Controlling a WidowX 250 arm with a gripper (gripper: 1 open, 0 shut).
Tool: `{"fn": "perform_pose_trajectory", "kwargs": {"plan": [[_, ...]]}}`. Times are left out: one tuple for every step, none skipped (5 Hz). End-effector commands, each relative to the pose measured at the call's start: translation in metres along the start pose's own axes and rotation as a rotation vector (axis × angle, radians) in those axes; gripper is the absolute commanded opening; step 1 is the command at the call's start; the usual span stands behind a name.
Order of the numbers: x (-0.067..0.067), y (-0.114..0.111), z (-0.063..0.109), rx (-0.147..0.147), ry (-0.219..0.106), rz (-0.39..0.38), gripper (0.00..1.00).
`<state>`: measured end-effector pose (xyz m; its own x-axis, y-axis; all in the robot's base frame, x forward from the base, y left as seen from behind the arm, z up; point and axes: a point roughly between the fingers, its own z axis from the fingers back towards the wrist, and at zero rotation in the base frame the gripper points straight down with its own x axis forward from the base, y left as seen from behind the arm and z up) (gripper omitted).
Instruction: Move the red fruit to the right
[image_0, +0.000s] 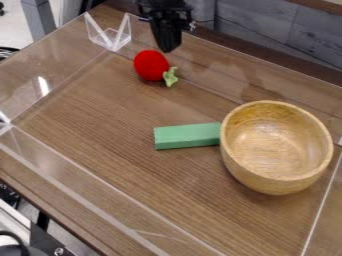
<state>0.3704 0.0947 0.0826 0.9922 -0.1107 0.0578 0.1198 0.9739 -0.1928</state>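
My gripper will open its fingers, which are close together and empty behind the red fruit, and grab the red fruit around its round body (151, 66) before moving it.
The red fruit (151, 65), small and round with a green leaf at its right side, lies on the wooden table near the back left. My gripper (166, 43) hangs pointing down just above and behind it, apart from the fruit. Its dark fingers stand close together with nothing between them. Whether a small gap separates them does not show.
A flat green block (186, 136) lies mid-table. A large wooden bowl (277, 147) stands to its right. Clear acrylic walls (54, 75) ring the table, with a clear bracket (107, 33) at the back left corner.
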Motion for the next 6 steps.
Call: {"fn": "perform_pose_trajectory", "kwargs": {"plan": [[-0.001,0.004,0.007,0.026,-0.038,0.018,1.0],[0.0,-0.006,0.024,0.026,-0.066,0.054,0.0],[-0.001,-0.007,0.024,0.03,-0.068,0.088,0.0],[0.004,-0.021,0.045,0.023,-0.103,0.108,0.0],[0.007,-0.028,0.065,0.009,-0.123,0.074,0.0],[0.005,-0.012,0.055,0.015,-0.1,0.061,1.0]]}}
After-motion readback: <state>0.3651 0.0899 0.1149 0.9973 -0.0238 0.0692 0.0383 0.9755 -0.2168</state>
